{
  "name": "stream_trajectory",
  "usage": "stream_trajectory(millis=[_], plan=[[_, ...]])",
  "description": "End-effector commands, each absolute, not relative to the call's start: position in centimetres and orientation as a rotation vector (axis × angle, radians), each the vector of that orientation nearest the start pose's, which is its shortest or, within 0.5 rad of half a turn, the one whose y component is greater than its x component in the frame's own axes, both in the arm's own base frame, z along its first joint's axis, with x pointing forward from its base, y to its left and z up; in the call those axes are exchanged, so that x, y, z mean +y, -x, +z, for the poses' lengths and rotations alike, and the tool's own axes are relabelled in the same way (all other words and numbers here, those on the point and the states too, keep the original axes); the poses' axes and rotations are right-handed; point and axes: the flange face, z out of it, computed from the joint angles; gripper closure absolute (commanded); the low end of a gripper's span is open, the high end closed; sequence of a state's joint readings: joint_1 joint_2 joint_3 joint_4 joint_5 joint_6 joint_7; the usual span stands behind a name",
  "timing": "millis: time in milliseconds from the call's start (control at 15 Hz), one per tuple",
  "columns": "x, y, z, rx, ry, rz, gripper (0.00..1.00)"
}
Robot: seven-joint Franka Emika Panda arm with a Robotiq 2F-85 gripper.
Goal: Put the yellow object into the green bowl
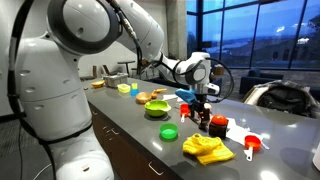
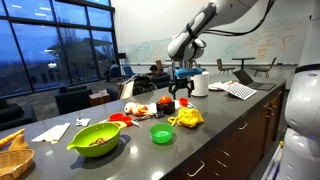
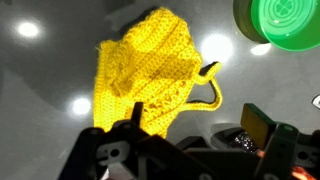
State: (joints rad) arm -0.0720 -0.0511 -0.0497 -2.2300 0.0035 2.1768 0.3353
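Observation:
My gripper is to go next to the middle of the yellow cloth (image 1: 211, 147) (image 3: 158, 107), beside where its thin loop joins, and close there.
The yellow object is a crocheted cloth lying flat on the grey counter, seen in both exterior views (image 1: 207, 150) (image 2: 187, 117) and filling the upper left of the wrist view (image 3: 145, 80). My gripper (image 1: 197, 108) (image 2: 182, 92) (image 3: 197, 125) hangs open and empty a little above the counter, beside the cloth's edge and not touching it. A lime green bowl (image 1: 157, 109) (image 2: 97, 138) holding some food stands farther along the counter. A small round green dish (image 1: 169, 132) (image 2: 161, 133) (image 3: 282, 22) sits close to the cloth.
Red pieces (image 1: 218, 127) (image 2: 140, 110) and a red cup (image 1: 252, 143) lie beside the cloth. A basket (image 2: 12, 160) and a white napkin (image 2: 55, 131) sit at the counter's end. A paper roll (image 2: 200, 84) and a laptop (image 2: 245, 76) are behind the gripper.

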Motion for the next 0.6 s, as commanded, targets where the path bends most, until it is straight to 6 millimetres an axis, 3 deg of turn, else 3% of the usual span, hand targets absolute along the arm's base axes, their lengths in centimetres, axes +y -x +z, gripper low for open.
stream_trajectory(millis=[0, 400, 533], plan=[[-8.7, -51.5, 38.2, 0.778, 3.037, 0.028, 0.0], [-11.5, -51.6, 35.9, 0.871, 2.988, 0.052, 0.0], [-11.6, -51.5, 34.7, 0.902, 2.952, 0.025, 0.0]])
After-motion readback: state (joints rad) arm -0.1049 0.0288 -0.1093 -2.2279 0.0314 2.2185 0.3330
